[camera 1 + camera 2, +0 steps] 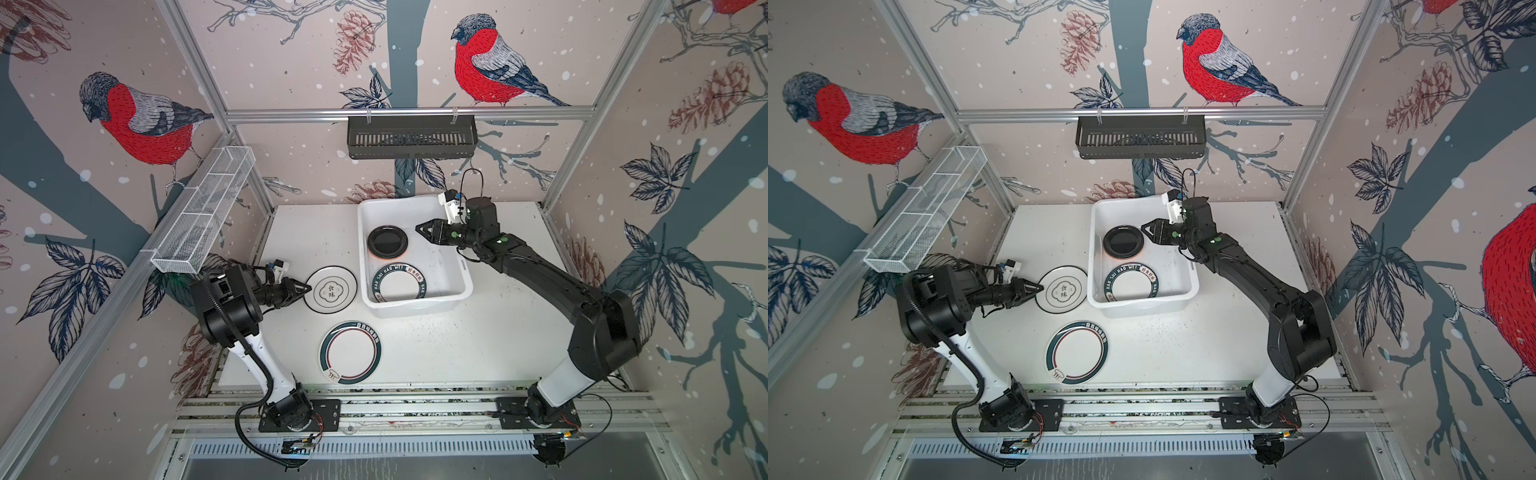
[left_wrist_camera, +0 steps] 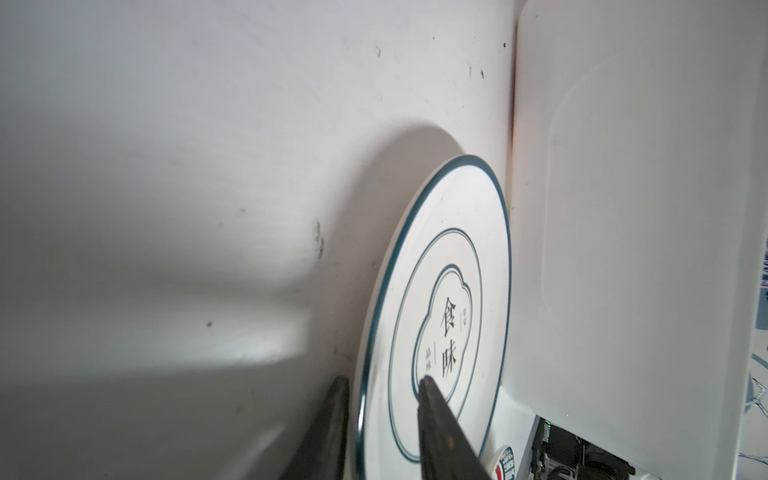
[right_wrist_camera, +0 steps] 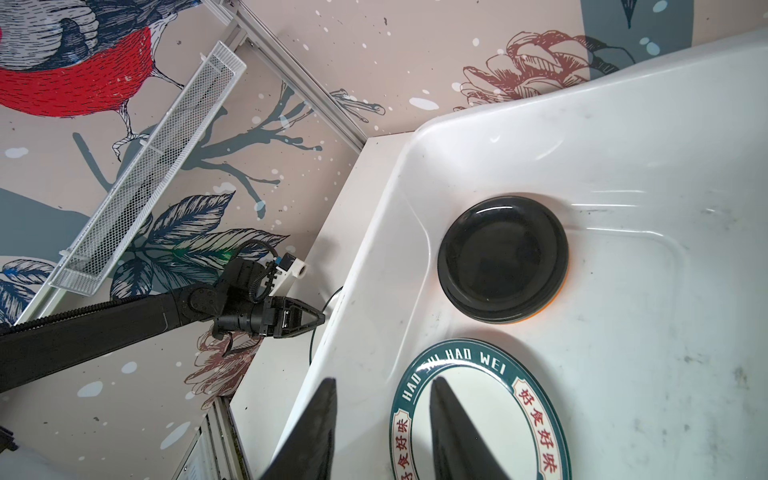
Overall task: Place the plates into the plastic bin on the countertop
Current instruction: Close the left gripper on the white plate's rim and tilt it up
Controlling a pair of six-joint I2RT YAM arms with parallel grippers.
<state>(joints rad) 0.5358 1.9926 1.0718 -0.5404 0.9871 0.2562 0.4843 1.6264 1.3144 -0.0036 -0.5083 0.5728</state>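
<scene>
The white plate's far rim is by the bin's side, so next my left gripper lifts the opposite rim (image 1: pixel 307 298) for my right gripper.
A white plate with dark characters (image 1: pixel 330 289) (image 1: pixel 1062 289) (image 2: pixel 449 291) lies on the countertop (image 1: pixel 478 345) beside the plastic bin (image 1: pixel 411 309) (image 1: pixel 1142 309). My left gripper (image 1: pixel 307 288) (image 2: pixel 383 380) is open at its left rim, one finger over the plate's face and the other outside the rim. A green-rimmed plate (image 1: pixel 350 352) lies nearer the front. Inside the bin a black plate (image 1: pixel 387 241) (image 3: pixel 503 257) rests on an orange one (image 3: pixel 552 303), next to a lettered green-rimmed plate (image 1: pixel 401 286) (image 3: pixel 478 415). My right gripper (image 1: pixel 417 228) (image 3: pixel 382 380) hovers open and empty over the bin.
A black slotted rack (image 1: pixel 411 143) hangs on the back rail. A white wire-mesh basket (image 1: pixel 203 216) runs along the left wall. Aluminium rails (image 1: pixel 415 405) carry both arm bases at the front edge.
</scene>
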